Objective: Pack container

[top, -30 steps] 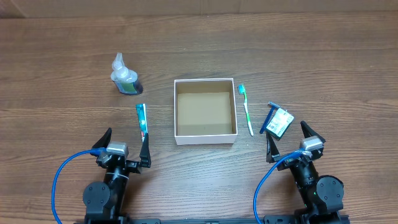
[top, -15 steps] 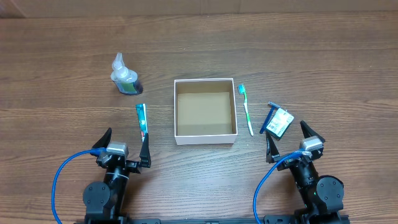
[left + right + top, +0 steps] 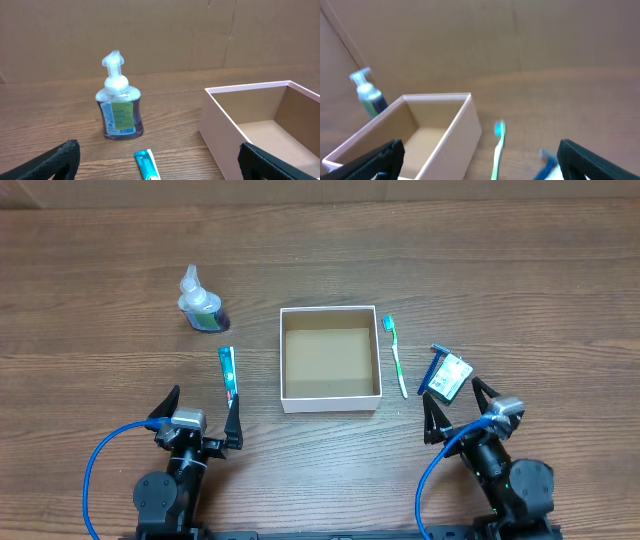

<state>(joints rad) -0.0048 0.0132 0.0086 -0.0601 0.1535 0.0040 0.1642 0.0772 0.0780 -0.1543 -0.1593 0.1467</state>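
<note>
The pump head [image 3: 190, 278] [image 3: 113, 60] of the clear pump bottle is behind the teal toothpaste tube. My left gripper goes there next and closes on it.
The container [image 3: 330, 400] is a shallow square cardboard box with white walls and a brown, empty inside, at the table's middle; it also shows in the left wrist view [image 3: 220, 125] and the right wrist view [image 3: 465, 132]. A teal toothpaste tube [image 3: 228, 373] lies left of it, also in the left wrist view [image 3: 146, 165]. A green toothbrush [image 3: 397, 358] lies right of it, also in the right wrist view [image 3: 497, 145]. A blue razor pack [image 3: 447, 374] lies further right. My left gripper [image 3: 198, 417] is open, just below the tube. My right gripper [image 3: 458, 412] is open, just below the razor pack.
A clear pump bottle with dark purple liquid [image 3: 201, 304] stands at the back left, also in the left wrist view [image 3: 119, 102] and the right wrist view [image 3: 368, 95]. Brown cardboard walls stand behind the wooden table [image 3: 520, 290].
My right gripper has swung a little to the left, toward the box and toothbrush; its view is blurred. The left arm and all objects have not moved.
</note>
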